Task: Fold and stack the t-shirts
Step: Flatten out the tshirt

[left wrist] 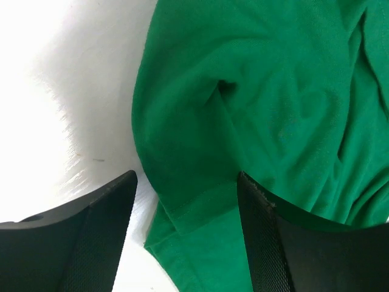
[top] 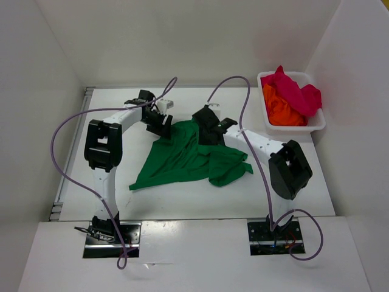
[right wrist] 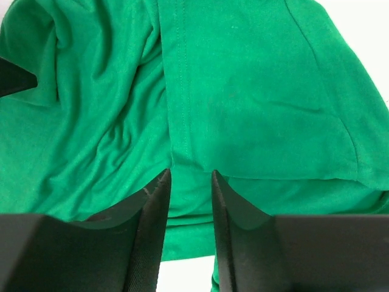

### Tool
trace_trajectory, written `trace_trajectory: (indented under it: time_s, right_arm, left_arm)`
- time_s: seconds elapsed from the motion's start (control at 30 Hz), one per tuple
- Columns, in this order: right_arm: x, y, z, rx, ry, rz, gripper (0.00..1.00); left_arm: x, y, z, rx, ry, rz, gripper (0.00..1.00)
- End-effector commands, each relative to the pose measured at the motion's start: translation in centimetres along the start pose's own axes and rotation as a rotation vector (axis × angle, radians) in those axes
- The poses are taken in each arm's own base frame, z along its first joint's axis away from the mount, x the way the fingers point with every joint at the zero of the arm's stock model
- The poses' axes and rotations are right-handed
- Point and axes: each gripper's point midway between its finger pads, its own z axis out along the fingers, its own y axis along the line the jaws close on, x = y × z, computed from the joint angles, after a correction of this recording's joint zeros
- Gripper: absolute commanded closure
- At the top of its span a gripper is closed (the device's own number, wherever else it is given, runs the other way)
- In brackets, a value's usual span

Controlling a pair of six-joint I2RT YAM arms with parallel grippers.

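Note:
The robot's right gripper should move to the green t-shirt's stitched hem and close on the hem's near corner (top: 199,152) (right wrist: 174,164), which lies over the middle of the shirt.
The green t-shirt (top: 182,161) lies crumpled and partly spread on the white table, between the two arms. My left gripper (top: 161,125) hangs over its far left corner. In the left wrist view the gripper (left wrist: 185,179) is wide open, with a hemmed edge of the green cloth (left wrist: 273,91) below the gap. My right gripper (top: 203,131) is over the shirt's middle. In the right wrist view it (right wrist: 189,173) is narrowly open, low over a seam of the green cloth (right wrist: 255,91). The orange t-shirt (top: 282,112) and the magenta-red t-shirt (top: 295,91) lie bunched in the basket.
A white basket (top: 316,125) stands at the far right of the table, by the right wall. White walls close in the table on the left, back and right. Purple cables arc over both arms.

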Motion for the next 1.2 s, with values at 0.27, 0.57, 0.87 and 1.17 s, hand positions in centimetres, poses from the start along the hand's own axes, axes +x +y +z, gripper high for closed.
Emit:
trace_trajectory:
  time_s: [0.27, 0.57, 0.87, 1.17]
  right_arm:
    - [0.7, 0.8, 0.4, -0.02, -0.008, 0.009, 0.66]
    - [3.4, 1.0, 3.6, 0.026, 0.06, -0.115, 0.49]
    - [5.2, 1.5, 5.5, 0.015, 0.11, -0.196, 0.46]
    - [4.8, 0.4, 6.4, 0.092, 0.077, -0.198, 0.62]
  left_arm:
    - [-0.1, -1.5, -0.4, 0.064, 0.001, -0.036, 0.52]
    - [-1.5, -3.0, -2.8, 0.087, -0.046, -0.013, 0.93]
    - [-2.0, -2.9, -3.9, 0.049, -0.061, 0.009, 0.99]
    - [-2.2, -1.9, -4.6, -0.017, -0.064, 0.037, 0.94]
